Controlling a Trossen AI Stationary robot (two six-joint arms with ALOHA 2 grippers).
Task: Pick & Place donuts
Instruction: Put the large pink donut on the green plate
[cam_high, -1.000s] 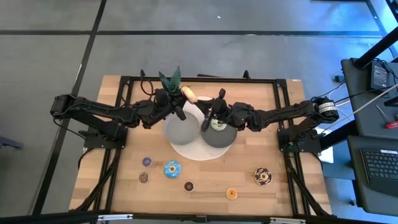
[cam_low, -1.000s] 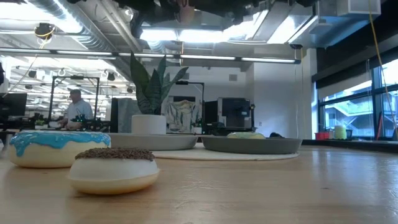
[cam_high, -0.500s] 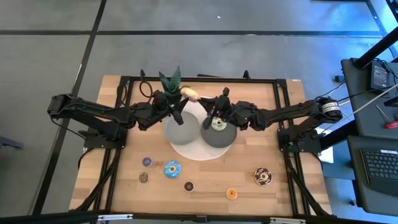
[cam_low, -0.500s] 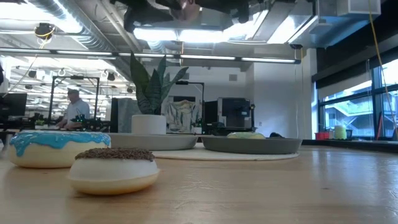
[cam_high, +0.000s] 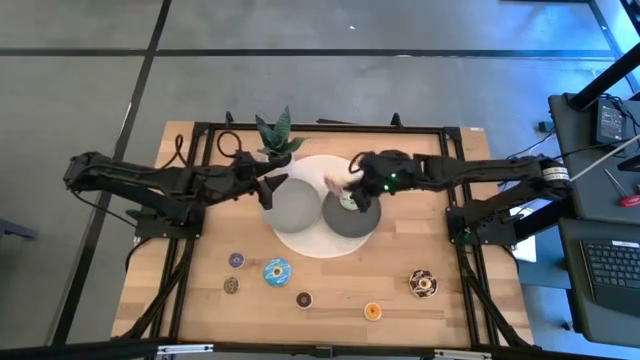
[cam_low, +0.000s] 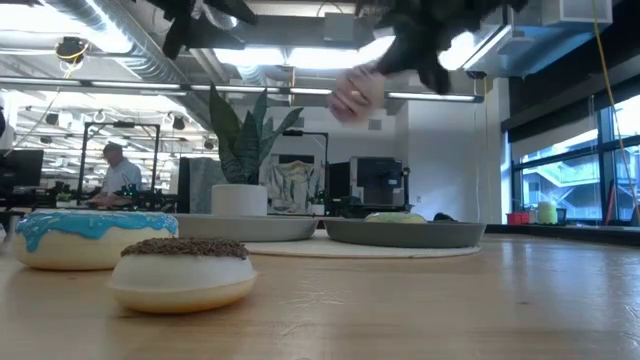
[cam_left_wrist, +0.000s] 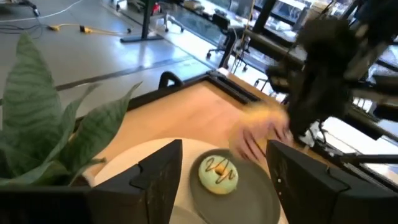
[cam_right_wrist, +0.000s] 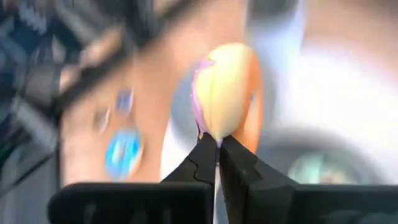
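Observation:
The robot's right gripper needs to set the pink donut down on the grey plate (cam_high: 349, 222) next to the pale green donut.
My right gripper (cam_right_wrist: 217, 149) is shut on a donut (cam_right_wrist: 224, 93) with pink icing and a yellow body. It hangs in the air beside the right grey plate (cam_high: 352, 222); in the low view the donut (cam_low: 352, 95) is high above the table. A pale green donut (cam_left_wrist: 217, 173) lies flat on that plate. My left gripper (cam_left_wrist: 217, 186) stands open and empty over the left grey plate (cam_high: 290, 208), near the plant. Several more donuts lie flat near the front edge, among them a blue one (cam_high: 277, 270) and an orange one (cam_high: 373, 311). My right gripper pinches the pink donut's rim (cam_right_wrist: 217, 132) between its two fingertips (cam_right_wrist: 205, 155). The fingers reach from the table's right, slanting down toward the left. The donut stands on edge beyond the fingertips, lifted clear of the plates and the table.
Both grey plates sit on a round white mat (cam_high: 318, 245). A potted plant (cam_high: 275, 135) stands at the far side behind the left plate. A black frame (cam_high: 450, 160) runs round the tabletop. In the low view a blue donut (cam_low: 95, 238) and a brown-sprinkled one (cam_low: 180, 272) lie close by.
The pink donut has passed from my left gripper to my right. The left gripper has let go and drawn back toward the table's left edge. The right gripper has carried the donut toward the right and near side, lower in the low view, and has turned.

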